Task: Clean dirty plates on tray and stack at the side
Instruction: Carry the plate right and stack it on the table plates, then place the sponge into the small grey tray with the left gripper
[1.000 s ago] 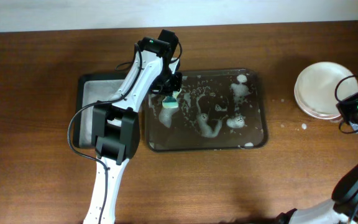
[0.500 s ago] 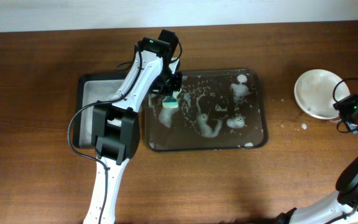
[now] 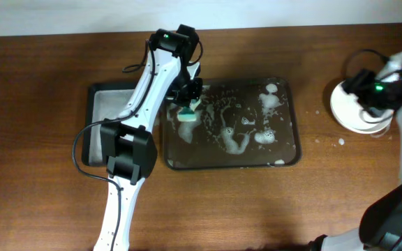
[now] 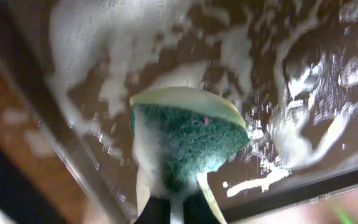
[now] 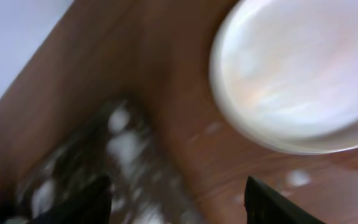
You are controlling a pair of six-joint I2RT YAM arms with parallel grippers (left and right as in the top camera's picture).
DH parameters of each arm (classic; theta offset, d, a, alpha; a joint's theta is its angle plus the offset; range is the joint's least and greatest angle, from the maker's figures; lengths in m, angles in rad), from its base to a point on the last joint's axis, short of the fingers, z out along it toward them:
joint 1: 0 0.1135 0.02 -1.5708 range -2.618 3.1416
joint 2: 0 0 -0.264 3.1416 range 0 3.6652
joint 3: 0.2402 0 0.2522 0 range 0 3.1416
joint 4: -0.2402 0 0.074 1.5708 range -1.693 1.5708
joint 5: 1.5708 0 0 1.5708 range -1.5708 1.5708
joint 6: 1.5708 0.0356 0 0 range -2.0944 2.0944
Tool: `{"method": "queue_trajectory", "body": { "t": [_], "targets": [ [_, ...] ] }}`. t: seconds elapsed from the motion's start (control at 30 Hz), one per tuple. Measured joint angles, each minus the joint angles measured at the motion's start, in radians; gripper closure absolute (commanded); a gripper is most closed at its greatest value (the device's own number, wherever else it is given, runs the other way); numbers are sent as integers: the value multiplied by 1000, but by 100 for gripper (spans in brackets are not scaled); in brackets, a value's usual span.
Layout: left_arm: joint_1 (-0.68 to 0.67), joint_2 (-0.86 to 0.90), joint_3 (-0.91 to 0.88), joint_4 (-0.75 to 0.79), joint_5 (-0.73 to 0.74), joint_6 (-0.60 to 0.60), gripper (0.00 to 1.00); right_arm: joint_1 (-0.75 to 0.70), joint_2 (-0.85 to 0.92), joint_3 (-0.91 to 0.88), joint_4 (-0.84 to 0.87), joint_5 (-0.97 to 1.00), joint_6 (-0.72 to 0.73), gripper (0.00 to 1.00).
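Next, I release the sponge from my left gripper on the pale wet bottom of the narrower dark tub (image 3: 128, 129) beside the tray.
The dark tray (image 3: 290, 157) lies mid-table, streaked with white foam and holding no plate. Over its left end my left gripper (image 3: 190, 104) is shut on a green and yellow sponge (image 3: 187, 116). In the left wrist view the sponge (image 4: 188, 140) fills the middle, pinched at its base by that gripper (image 4: 169, 213), above the foamy tray (image 4: 319, 186). The white plates (image 3: 347, 115) sit stacked on the table at the right. My right gripper (image 3: 360, 84) hovers over the stack, open and holding nothing. The right wrist view is blurred: the plates (image 5: 297, 81) upper right, the tray (image 5: 73, 180) lower left, the open gripper (image 5: 176, 202).
A narrower dark tub (image 3: 98, 111) with a pale wet floor adjoins the tray's left side. Foam drops (image 3: 340, 142) dot the wood near the plates. The table's back edge meets a white wall.
My right gripper has opened, let go of the plate on the stack, and swung toward the back over it. The left arm has shifted slightly with the sponge.
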Motion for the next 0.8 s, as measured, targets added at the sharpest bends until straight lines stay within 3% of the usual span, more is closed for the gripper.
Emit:
{"method": "queue_trajectory", "body": {
  "t": [0.23, 0.4, 0.57, 0.8],
  "targets": [
    [0, -74, 32, -93, -86, 33, 99, 140, 6, 0, -55, 2, -23, 21],
    [2, -302, 3, -89, -172, 40, 100, 167, 6, -9, -62, 21, -29, 20],
    [73, -528, -159, -91, -256, 17, 99, 172, 7, -68, -32, 36, -29, 20],
    [227, -540, -437, 127, -294, 6, 100, 172, 8, -137, 12, 39, -29, 20]
  ]
}}
